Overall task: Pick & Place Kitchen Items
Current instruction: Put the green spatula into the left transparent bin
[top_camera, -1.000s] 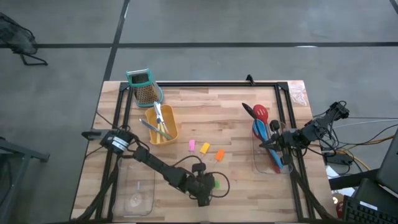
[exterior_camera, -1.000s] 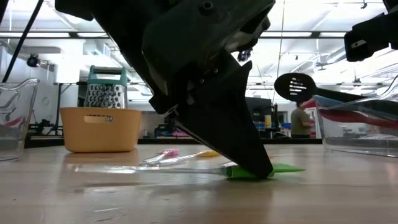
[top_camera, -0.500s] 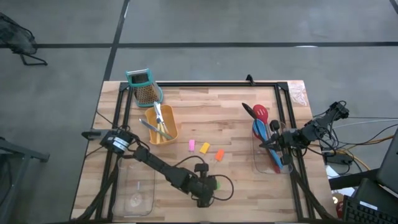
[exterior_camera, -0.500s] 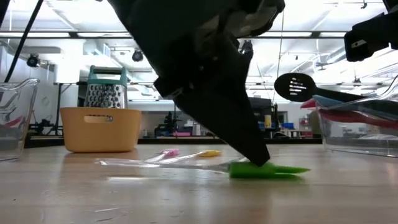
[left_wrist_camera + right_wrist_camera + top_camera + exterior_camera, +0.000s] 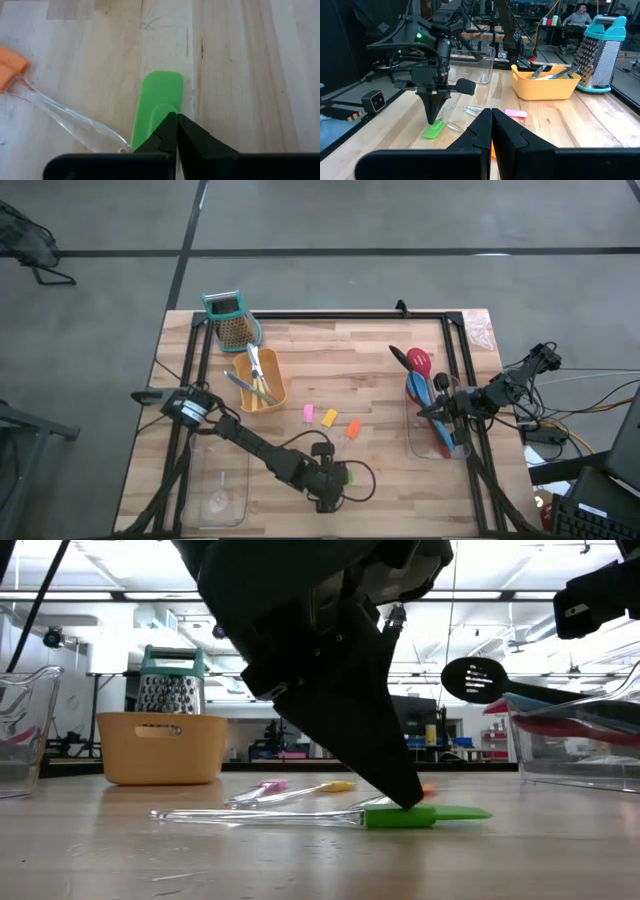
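Note:
Next, I open my left gripper's shut fingers, which rest on top of the spatula's flat green blade, and pinch the blade point(image 5: 140, 102) by its two sides.
A green-tipped clear-handled spatula point(image 5: 346, 476) lies flat on the wood near the table's near edge, and it also shows in the low view point(image 5: 425, 816). My left gripper point(image 5: 405, 802) is shut, with its tips on the green blade point(image 5: 157, 95). My right gripper point(image 5: 440, 412) is shut and empty point(image 5: 491, 112) over the clear tray point(image 5: 428, 448) at the right. That tray holds the red spoon point(image 5: 418, 362), the blue spoon point(image 5: 414, 390) and the black slotted spoon point(image 5: 478, 678). Pink point(image 5: 308, 413), yellow point(image 5: 329, 418) and orange point(image 5: 353, 428) tipped tools lie mid-table. My left gripper touches the top face of the spatula's green blade point(image 5: 165, 107), near where it joins the clear handle, with its shut fingertips point(image 5: 400, 795). The fingers come from above, slanting down. The spatula lies flat on the table, with nothing pinched between the fingers.
A yellow tray point(image 5: 272, 392) with metal-bladed tools and a teal-topped grater point(image 5: 232, 320) stand at the far left. A second clear tray point(image 5: 220, 480) sits at the near left. A black frame point(image 5: 340, 315) runs along the table's edges. People sit in the room beyond point(image 5: 580, 15).
My left gripper has risen a little, so its tips no longer cover the green blade but rest on its top. The spatula has slid and turned slightly on the table and now lies flat with its clear handle in full view.

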You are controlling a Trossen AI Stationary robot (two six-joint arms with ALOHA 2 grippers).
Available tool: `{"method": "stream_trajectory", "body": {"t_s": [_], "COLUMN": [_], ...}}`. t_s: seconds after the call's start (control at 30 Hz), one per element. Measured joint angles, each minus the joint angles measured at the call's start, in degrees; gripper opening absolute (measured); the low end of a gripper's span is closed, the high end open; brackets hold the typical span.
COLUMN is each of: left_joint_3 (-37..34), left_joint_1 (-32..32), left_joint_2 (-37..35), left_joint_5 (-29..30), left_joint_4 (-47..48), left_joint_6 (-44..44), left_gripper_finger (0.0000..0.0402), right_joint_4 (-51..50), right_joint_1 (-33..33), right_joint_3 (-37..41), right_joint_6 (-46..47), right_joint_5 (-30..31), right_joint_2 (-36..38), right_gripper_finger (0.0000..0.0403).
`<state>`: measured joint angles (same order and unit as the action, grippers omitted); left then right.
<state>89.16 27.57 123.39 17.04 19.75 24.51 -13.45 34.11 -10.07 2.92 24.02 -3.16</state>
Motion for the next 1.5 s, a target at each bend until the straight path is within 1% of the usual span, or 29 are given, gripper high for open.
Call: {"method": "stream_trajectory", "body": {"t_s": [0.23, 0.33, 0.6, 0.73, 0.8, 0.9, 1.0, 1.13, 1.27, 1.37, 1.5], "left_joint_3": [-0.5, -0.5, -1.3, -2.8, -4.2, -6.8, -9.4, -11.1, -13.3, -14.2, -14.4], "left_joint_1": [-1.3, -1.7, -1.6, -1.5, -1.5, -1.5, -1.5, -1.4, -1.5, -1.5, -1.6], "left_joint_2": [-2.0, -2.0, -1.9, -1.9, -1.9, -1.9, -1.9, -2.1, -2.3, -2.3, -2.3], "left_joint_5": [0.2, -1.1, -1.4, -0.6, -0.5, -0.7, -0.6, -1.0, -0.7, -0.4, -0.1], "left_joint_4": [-0.4, -1.3, -2.3, -2.0, -3.2, -8.8, -12.4, -13.7, -15.2, -15.8, -16.6], "left_joint_6": [1.1, 0.8, 1.3, 1.0, 1.0, 0.6, -0.5, 0.0, 2.6, 2.6, 2.3], "left_gripper_finger": [0.006, 0.009, 0.0178, 0.0201, 0.0206, 0.0208, 0.0208, 0.0208, 0.0206, 0.0192, 0.0153], "right_joint_4": [0.0, 0.0, 0.0, 0.0, 0.0, 0.0, 0.0, 0.0, 0.0, 0.0, 0.0], "right_joint_1": [0.0, 0.0, 0.0, 0.0, 0.0, 0.0, 0.0, 0.0, 0.0, 0.0, 0.0], "right_joint_3": [0.0, 0.0, 0.0, 0.0, 0.0, 0.0, 0.0, 0.0, 0.0, 0.0, 0.0], "right_joint_6": [-0.1, 0.0, 0.0, 0.0, -0.1, 0.0, -0.1, -0.1, -0.1, 0.0, 0.0], "right_joint_5": [0.0, 0.0, 0.0, 0.0, 0.0, 0.0, 0.0, 0.0, 0.0, 0.0, 0.0], "right_joint_2": [0.0, 0.0, 0.0, 0.0, 0.0, 0.0, 0.0, 0.0, 0.0, 0.0, 0.0], "right_gripper_finger": [0.0008, 0.0008, 0.0008, 0.0008, 0.0008, 0.0008, 0.0008, 0.0008, 0.0008, 0.0008, 0.0008]}}
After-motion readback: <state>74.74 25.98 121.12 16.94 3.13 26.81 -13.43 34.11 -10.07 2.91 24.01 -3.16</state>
